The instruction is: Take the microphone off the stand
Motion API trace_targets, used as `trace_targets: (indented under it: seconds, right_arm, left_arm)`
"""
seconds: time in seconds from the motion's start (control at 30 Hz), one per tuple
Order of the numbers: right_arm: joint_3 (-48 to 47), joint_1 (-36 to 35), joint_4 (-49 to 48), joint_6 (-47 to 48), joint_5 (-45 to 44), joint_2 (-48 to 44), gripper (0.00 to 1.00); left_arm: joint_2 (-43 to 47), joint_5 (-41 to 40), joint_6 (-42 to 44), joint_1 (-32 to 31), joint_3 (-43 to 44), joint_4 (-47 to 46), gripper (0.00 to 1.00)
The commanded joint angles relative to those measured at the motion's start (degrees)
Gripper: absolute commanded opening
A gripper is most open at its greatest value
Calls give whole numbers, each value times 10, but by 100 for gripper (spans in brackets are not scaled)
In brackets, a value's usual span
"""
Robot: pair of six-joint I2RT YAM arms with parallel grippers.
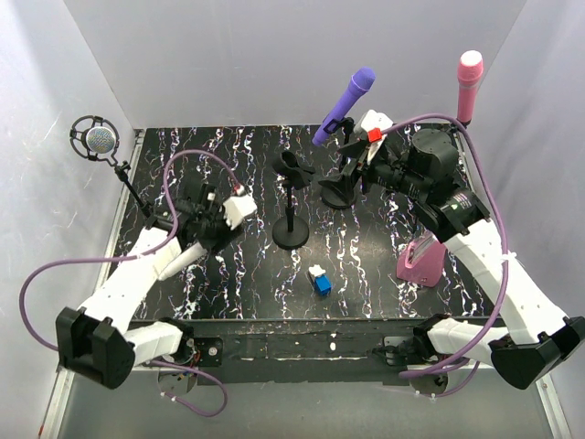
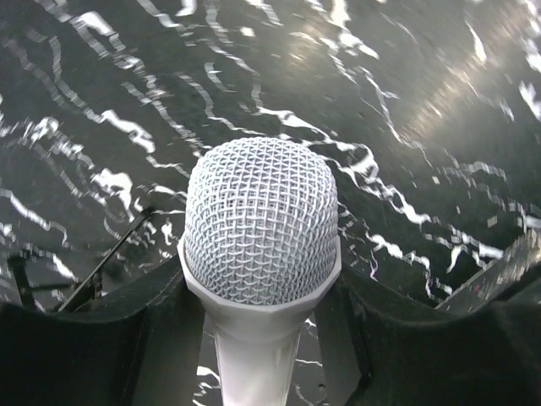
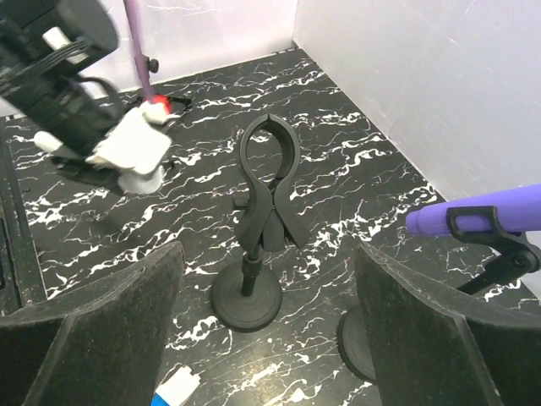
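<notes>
I should set the white microphone on the black marbled table (image 1: 201,283) near the table's front edge with my left gripper.
My left gripper (image 2: 262,292) is shut on a white microphone (image 2: 260,220) with a silver mesh head, held low over the black marbled table (image 2: 406,101). In the top view this gripper (image 1: 218,229) is at the left of the table and only the microphone's head is hidden under it. An empty black stand (image 1: 292,201) with an open clip stands mid-table; it also shows in the right wrist view (image 3: 266,182). My right gripper (image 3: 266,262) is open and empty, above and right of that stand. It sits by the purple microphone's stand in the top view (image 1: 352,174).
A purple microphone (image 1: 345,105) rests in a second black stand (image 1: 336,194) at the back. A pink microphone (image 1: 469,82) stands at the far right, above a pink base (image 1: 420,262). A shock-mounted microphone (image 1: 94,139) stands far left. A small blue-and-white block (image 1: 320,281) lies near the front.
</notes>
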State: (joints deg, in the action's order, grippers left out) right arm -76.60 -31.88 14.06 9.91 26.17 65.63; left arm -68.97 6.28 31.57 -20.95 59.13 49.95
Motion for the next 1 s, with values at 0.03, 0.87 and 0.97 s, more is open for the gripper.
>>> trace_targets:
  seconds: [0.03,0.87,0.97]
  right_arm:
    - [-28,2,9,11,-29,-11,88]
    - [-8,2,-14,-24,-8,10,87]
    - [-21,2,-4,-32,4,18,86]
  left_arm:
    - [66,107,253,2,-74,45,0]
    - [6,113,417,6,-206,54,44]
    - [-8,107,409,6,-205,52,55]
